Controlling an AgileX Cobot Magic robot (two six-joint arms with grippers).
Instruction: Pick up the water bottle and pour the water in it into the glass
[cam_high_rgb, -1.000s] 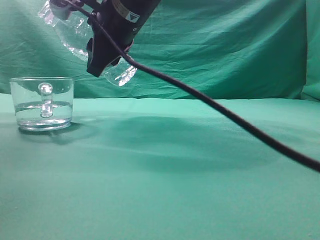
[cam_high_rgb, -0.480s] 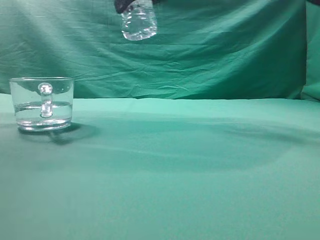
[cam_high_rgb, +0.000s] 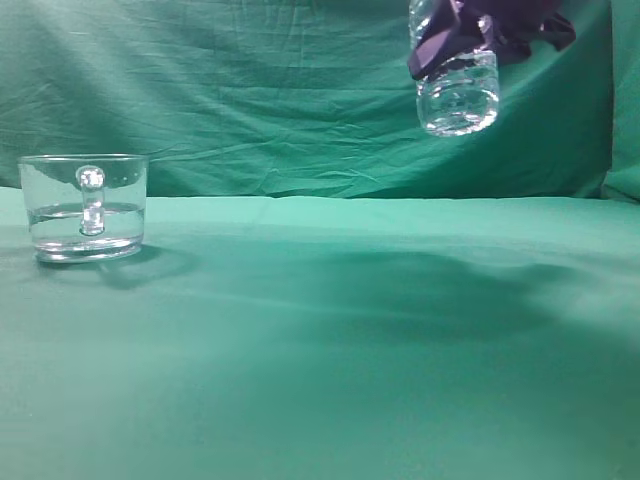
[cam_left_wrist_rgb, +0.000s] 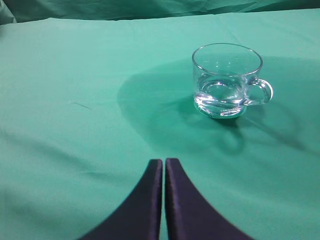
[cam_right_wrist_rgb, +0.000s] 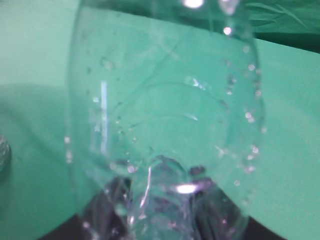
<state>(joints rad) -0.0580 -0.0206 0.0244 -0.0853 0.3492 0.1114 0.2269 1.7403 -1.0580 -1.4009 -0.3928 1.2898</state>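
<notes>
I need to release the water bottle with my right gripper on the open green cloth, far across from the glass (cam_high_rgb: 490, 251).
The glass (cam_high_rgb: 84, 206), a clear mug with a side handle, stands at the far left of the green table with the water (cam_high_rgb: 85, 228) filling about its lower half. It also shows in the left wrist view (cam_left_wrist_rgb: 227, 80). My right gripper (cam_high_rgb: 480, 35) is shut on the water bottle (cam_high_rgb: 458, 92) and holds it upright, high above the table at the upper right, far from the glass. The bottle fills the right wrist view (cam_right_wrist_rgb: 165, 115), droplets on its wall. My left gripper (cam_left_wrist_rgb: 163, 162) is shut and empty, short of the glass; it is out of the exterior view.
A green cloth (cam_high_rgb: 330, 330) covers the table and a creased green backdrop (cam_high_rgb: 300, 100) hangs behind it. Nothing else stands on the cloth.
The right gripper has swung the bottle from a tilt over the glass to upright and carried it right, away from the glass. The arm's cable has left the view.
</notes>
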